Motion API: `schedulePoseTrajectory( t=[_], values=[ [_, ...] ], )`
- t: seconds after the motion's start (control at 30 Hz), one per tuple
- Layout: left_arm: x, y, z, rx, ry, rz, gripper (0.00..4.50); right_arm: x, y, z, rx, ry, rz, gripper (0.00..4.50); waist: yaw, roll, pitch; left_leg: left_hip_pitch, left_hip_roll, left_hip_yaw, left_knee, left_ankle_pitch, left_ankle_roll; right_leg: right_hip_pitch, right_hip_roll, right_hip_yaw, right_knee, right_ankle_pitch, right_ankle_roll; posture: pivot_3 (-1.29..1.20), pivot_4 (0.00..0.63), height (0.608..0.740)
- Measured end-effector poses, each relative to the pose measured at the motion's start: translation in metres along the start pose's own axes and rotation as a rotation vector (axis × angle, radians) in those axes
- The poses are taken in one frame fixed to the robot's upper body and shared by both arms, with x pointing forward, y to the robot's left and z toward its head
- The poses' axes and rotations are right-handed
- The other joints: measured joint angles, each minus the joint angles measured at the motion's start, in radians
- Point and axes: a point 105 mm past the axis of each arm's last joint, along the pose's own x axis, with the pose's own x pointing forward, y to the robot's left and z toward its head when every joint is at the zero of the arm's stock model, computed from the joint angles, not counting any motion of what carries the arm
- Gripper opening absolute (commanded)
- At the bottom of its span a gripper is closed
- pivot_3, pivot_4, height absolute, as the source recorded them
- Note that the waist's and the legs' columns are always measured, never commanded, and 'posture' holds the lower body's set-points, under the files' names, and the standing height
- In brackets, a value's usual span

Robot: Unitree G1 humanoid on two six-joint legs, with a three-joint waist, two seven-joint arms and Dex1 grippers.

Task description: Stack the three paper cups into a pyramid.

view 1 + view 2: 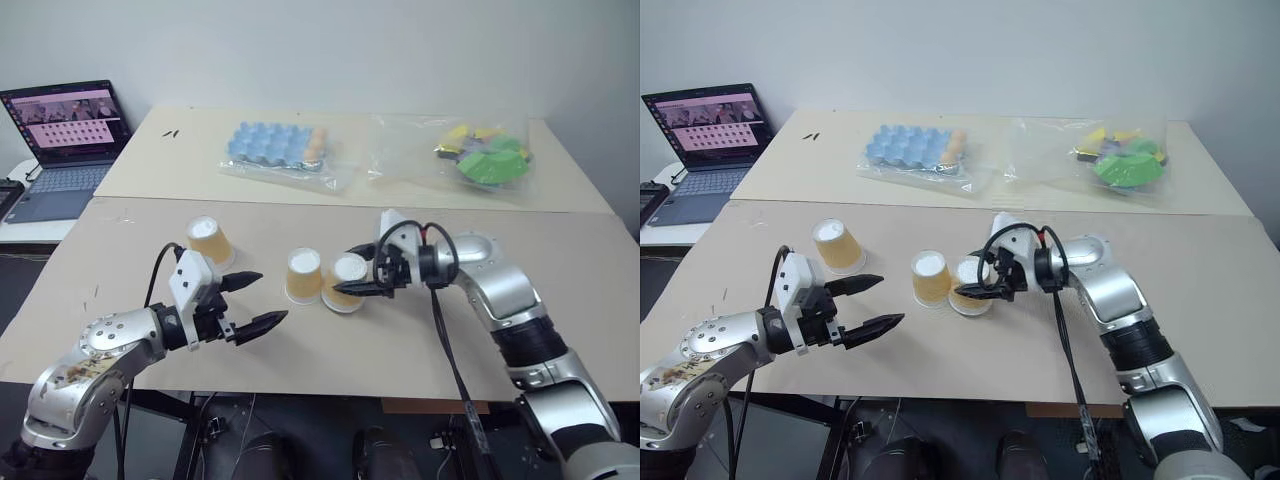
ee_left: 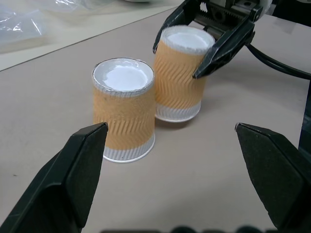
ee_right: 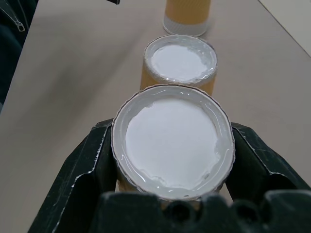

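Note:
I need to close my left gripper on the tan-orange sides (image 1: 212,247) of the lone paper cup, apart from the pair by my right gripper.
Three tan-orange paper cups stand upside down on the beige table (image 1: 560,250), white bases up. One cup (image 1: 210,241) is alone at the left. A second cup (image 1: 303,275) sits in the middle. The third cup (image 1: 347,284) is right beside it on its right, slightly tilted, its rim at the table. My right gripper (image 1: 348,272) is shut on this third cup (image 3: 172,141), one black finger (image 3: 82,170) on each side. My left gripper (image 1: 272,297) hangs open with nothing in it, in front of and to the left of the middle cup (image 2: 124,109).
A second table behind holds a bagged blue egg tray (image 1: 275,145) and a bag of green and yellow pieces (image 1: 485,155). An open laptop (image 1: 65,140) sits at the far left. The table's front edge runs just below my grippers.

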Motion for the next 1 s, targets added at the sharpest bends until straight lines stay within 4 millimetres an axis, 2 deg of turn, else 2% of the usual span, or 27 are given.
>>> schedulePoseTrajectory(
  t=[0.2, 0.27, 0.3, 0.33, 0.37, 0.6, 0.73, 0.9, 1.0],
  values=[
    [0.0, -0.001, 0.002, 0.01, -0.004, 0.003, 4.5, 0.006, -0.007, -0.011, 0.015, 0.028, -0.014, 2.74, 0.0, 0.0, 0.0, 0.0, 0.0, 0.0, 0.0, 0.0, 0.0, 0.0, 0.0, 0.0, 0.0, 0.0, 0.0, 0.0, 0.15, 0.724],
    [0.0, -0.001, 0.002, 0.01, -0.004, 0.007, 4.5, 0.008, -0.012, -0.01, 0.0, 0.031, -0.025, 3.76, 0.0, 0.0, 0.0, 0.0, 0.0, 0.0, 0.0, 0.0, 0.0, 0.0, 0.0, 0.0, 0.0, 0.0, 0.0, 0.0, 0.15, 0.724],
    [0.0, -0.001, 0.002, 0.009, -0.004, 0.008, 4.5, 0.009, -0.014, -0.01, -0.003, 0.035, -0.035, 3.97, -0.001, 0.0, 0.0, 0.0, 0.0, 0.0, 0.0, 0.0, 0.0, 0.0, 0.0, 0.0, 0.0, 0.0, 0.0, 0.0, 0.15, 0.724],
    [0.0, -0.001, 0.002, 0.008, -0.003, 0.009, 4.5, 0.01, -0.018, -0.012, 0.0, 0.039, -0.047, 4.39, -0.001, 0.0, 0.0, 0.0, 0.0, 0.0, 0.0, 0.0, 0.0, 0.0, 0.0, 0.0, 0.0, 0.0, 0.0, 0.0, 0.15, 0.724],
    [0.0, -0.001, 0.001, 0.007, -0.002, 0.01, 4.5, 0.01, -0.019, -0.012, 0.002, 0.04, -0.051, 4.49, -0.001, 0.0, 0.0, 0.0, 0.0, 0.0, 0.0, 0.0, 0.0, 0.0, 0.0, 0.0, 0.0, 0.0, 0.0, 0.0, 0.15, 0.724],
    [-0.001, -0.002, 0.0, 0.003, 0.001, 0.014, 4.5, 0.016, -0.02, -0.009, -0.001, 0.026, -0.051, 4.49, -0.001, 0.0, 0.0, 0.0, 0.0, 0.0, 0.0, 0.0, 0.0, 0.0, 0.0, 0.0, 0.0, 0.0, 0.0, 0.0, 0.15, 0.724],
    [-0.001, -0.003, 0.001, 0.01, -0.002, 0.014, 4.5, 0.007, -0.015, 0.014, -0.032, -0.038, -0.033, 4.49, 0.002, 0.0, 0.0, -0.001, 0.0, 0.0, 0.0, 0.0, 0.0, -0.001, 0.0, 0.0, 0.0, 0.0, 0.0, 0.0, 0.15, 0.724],
    [-0.011, 0.003, -0.004, -0.016, -0.002, 0.093, 4.5, -0.043, -0.022, 0.056, -0.012, -0.168, -0.083, 4.49, 0.003, 0.0, 0.0, -0.002, 0.0, -0.001, 0.001, 0.0, 0.001, 0.0, -0.001, -0.001, 0.0, 0.0, 0.0, 0.0, 0.15, 0.724],
    [-0.025, 0.014, -0.01, -0.054, -0.018, 0.225, 4.5, -0.062, -0.024, 0.084, -0.045, -0.229, -0.128, 4.49, -0.007, 0.0, 0.0, 0.0, 0.001, -0.001, -0.001, 0.0, 0.0, 0.0, 0.0, 0.0, 0.0, 0.0, 0.0, 0.0, 0.15, 0.724]
  ],
)
